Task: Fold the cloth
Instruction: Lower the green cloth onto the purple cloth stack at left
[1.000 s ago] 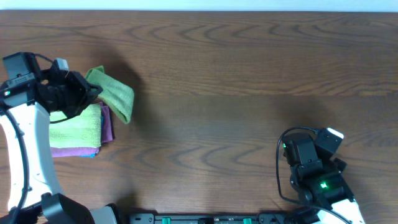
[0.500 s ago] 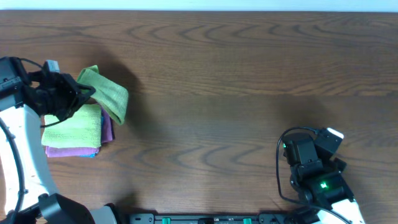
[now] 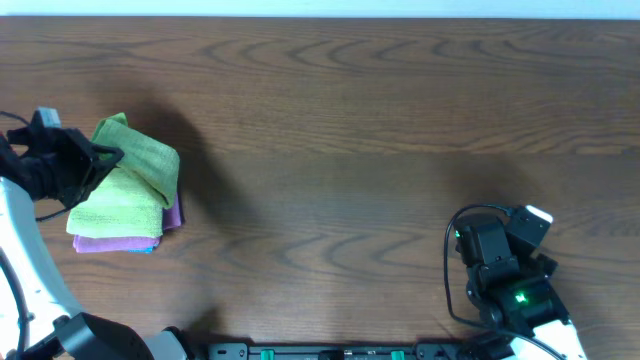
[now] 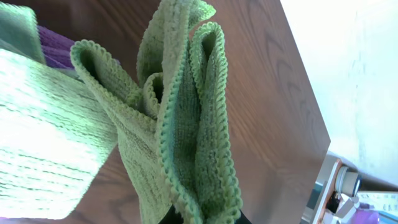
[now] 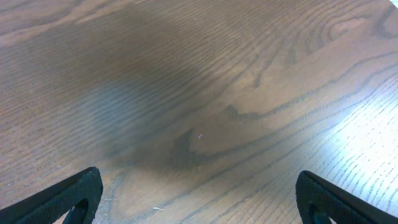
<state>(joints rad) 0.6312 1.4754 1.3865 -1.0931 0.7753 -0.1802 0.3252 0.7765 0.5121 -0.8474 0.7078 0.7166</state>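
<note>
I'll lay the green cloth's edge on the purple cloth stack's left side (image 3: 90, 208), using my left gripper.
A green cloth (image 3: 140, 158) hangs folded from my left gripper (image 3: 97, 158) at the table's far left, draped partly over a stack of folded cloths (image 3: 118, 215). In the left wrist view the green cloth (image 4: 186, 137) fills the middle, its edges pinched between the jaws (image 4: 202, 218) at the bottom. The left gripper is shut on it. My right gripper (image 5: 199, 199) is open and empty above bare wood near the front right; its arm (image 3: 505, 275) shows in the overhead view.
The stack holds a light green cloth (image 3: 115, 205) on top of a purple one (image 3: 120, 243), with a blue edge at the bottom. The table's left edge is close to the stack. Wooden tabletop (image 3: 380, 150) spreads to the right.
My left gripper has moved left with the green cloth, drawing it over the stack. The right arm has not moved.
</note>
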